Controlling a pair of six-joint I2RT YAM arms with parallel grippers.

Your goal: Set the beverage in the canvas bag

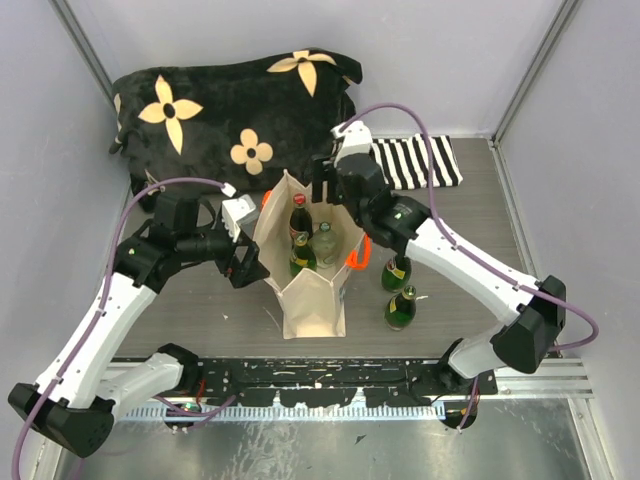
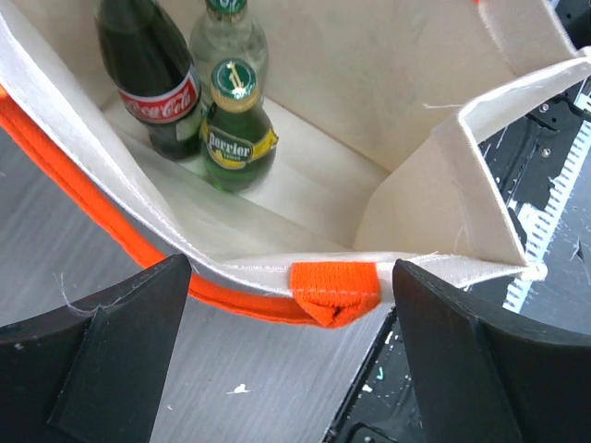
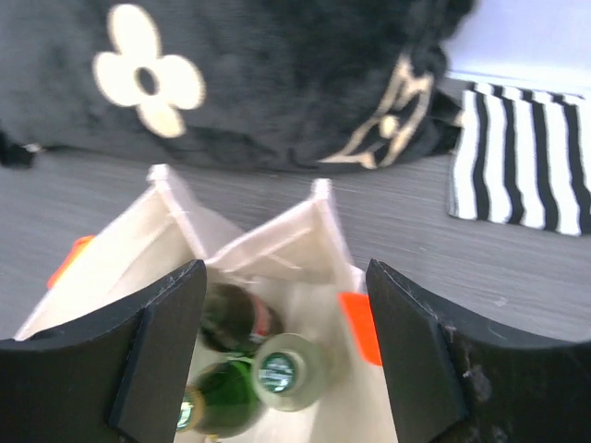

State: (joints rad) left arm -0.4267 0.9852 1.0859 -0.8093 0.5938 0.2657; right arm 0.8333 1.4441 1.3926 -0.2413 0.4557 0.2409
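I need to next close my right gripper on the neck of the farther green bottle (image 1: pixel 400 262) on the table, nearer the striped cloth.
The beige canvas bag (image 1: pixel 312 295) with orange handles (image 2: pixel 334 288) stands open mid-table. Inside it stand three bottles: a Coca-Cola bottle (image 1: pixel 299 215), a clear bottle (image 1: pixel 324 245) and a green Perrier bottle (image 1: pixel 302 256). They also show in the left wrist view, the Coca-Cola bottle (image 2: pixel 157 92), the Perrier bottle (image 2: pixel 235 134) and the clear bottle (image 2: pixel 228 37). Two more green bottles (image 1: pixel 396 270) (image 1: pixel 401 308) stand on the table right of the bag. My left gripper (image 1: pixel 247 265) (image 2: pixel 291 341) is open at the bag's left rim. My right gripper (image 1: pixel 324 187) (image 3: pixel 286 351) is open and empty above the bag's far end.
A black flowered cushion (image 1: pixel 230 110) lies behind the bag. A black-and-white striped cloth (image 1: pixel 415 160) lies at the back right. A black perforated rail (image 1: pixel 330 375) runs along the near edge. Grey walls close in both sides.
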